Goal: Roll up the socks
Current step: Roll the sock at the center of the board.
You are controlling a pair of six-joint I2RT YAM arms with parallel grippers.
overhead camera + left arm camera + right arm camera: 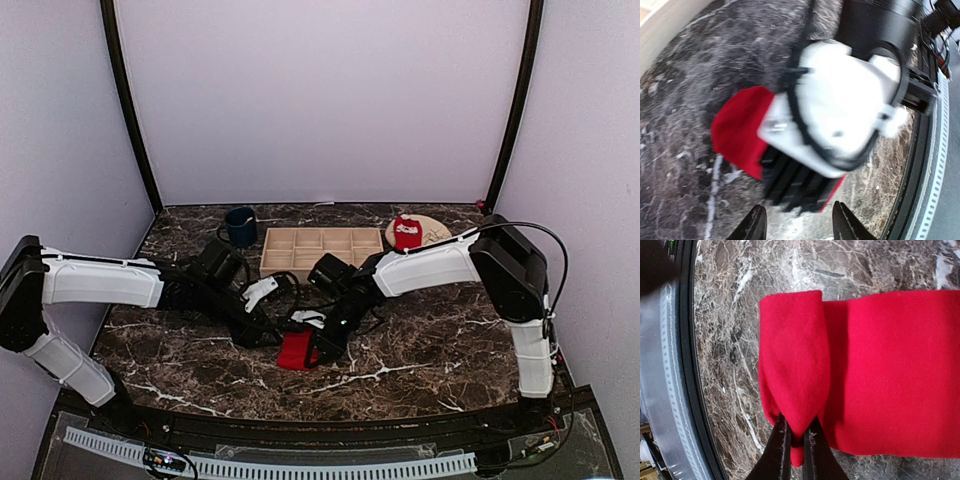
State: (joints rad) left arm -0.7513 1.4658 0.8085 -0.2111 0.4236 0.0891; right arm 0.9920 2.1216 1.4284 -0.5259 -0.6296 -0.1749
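Note:
I should take the fold's loose end (791, 304) with my left gripper before the rolling goes on, as my right gripper holds just one end of the red sock's fold.
One red sock (296, 351) lies on the marble table between the two grippers. In the right wrist view its end (792, 360) is folded back over the rest of the sock (890, 375), and my right gripper (796, 440) is shut on that fold. My right gripper (318, 345) covers part of the sock from above. My left gripper (800, 227) is open and holds nothing; it sits just left of the sock (740, 132), facing the right gripper's white body (840, 110). A second red sock (407, 232) with white print rests on the tan plate (436, 232).
A wooden compartment tray (322, 250) stands behind the grippers, with a dark blue mug (240, 226) to its left. The table's dark front rim (687, 365) runs close beside the sock. Grey walls enclose the table.

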